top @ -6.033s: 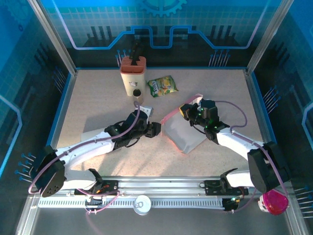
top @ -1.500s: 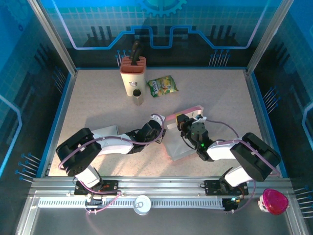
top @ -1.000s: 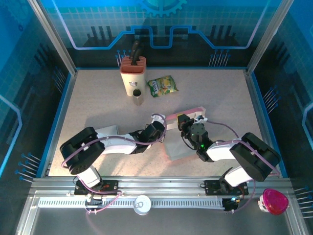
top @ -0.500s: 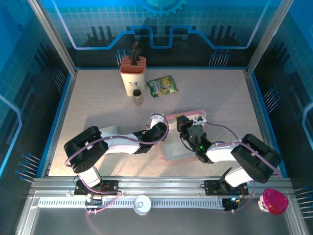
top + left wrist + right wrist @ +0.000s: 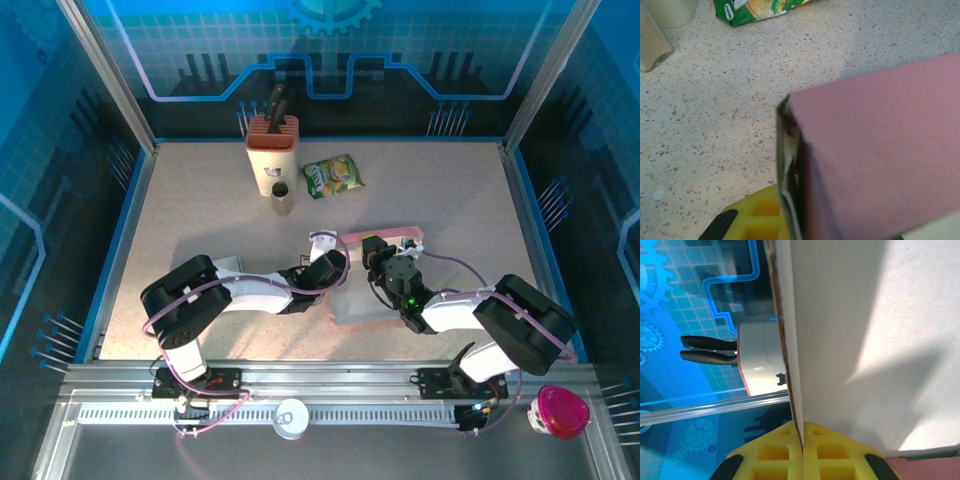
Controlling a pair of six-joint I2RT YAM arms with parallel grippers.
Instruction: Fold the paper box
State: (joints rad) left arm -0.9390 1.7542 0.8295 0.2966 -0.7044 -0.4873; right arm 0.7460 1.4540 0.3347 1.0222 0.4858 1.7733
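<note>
My right gripper is pinching the far edge of the box close to my left gripper, so next I open it, back it away and take the box's side at the opposite end [image 5: 418,238].
The paper box [image 5: 372,298], pink outside and white inside, sits mid-table, partly lifted between both arms. My left gripper [image 5: 337,267] is at its left edge. In the left wrist view the pink panel [image 5: 880,145] covers the right side, and the gripper [image 5: 791,212] is shut on the box's edge, with one yellow finger [image 5: 752,220] showing and the other hidden behind the panel. My right gripper [image 5: 378,253] holds the box's far edge. In the right wrist view the gripper [image 5: 801,439] pinches a white cardboard panel [image 5: 865,330] between its yellow pads.
A knife block [image 5: 272,150] stands at the back, with a small jar [image 5: 282,198] and a green snack bag [image 5: 333,176] beside it. A grey sheet [image 5: 226,265] lies under the left arm. A pink cup [image 5: 560,412] sits off the table's front right.
My left gripper has come down and closed on the box's left edge. The box has turned clockwise from a slant to sit nearly square with the table, and the right gripper has kept its hold.
</note>
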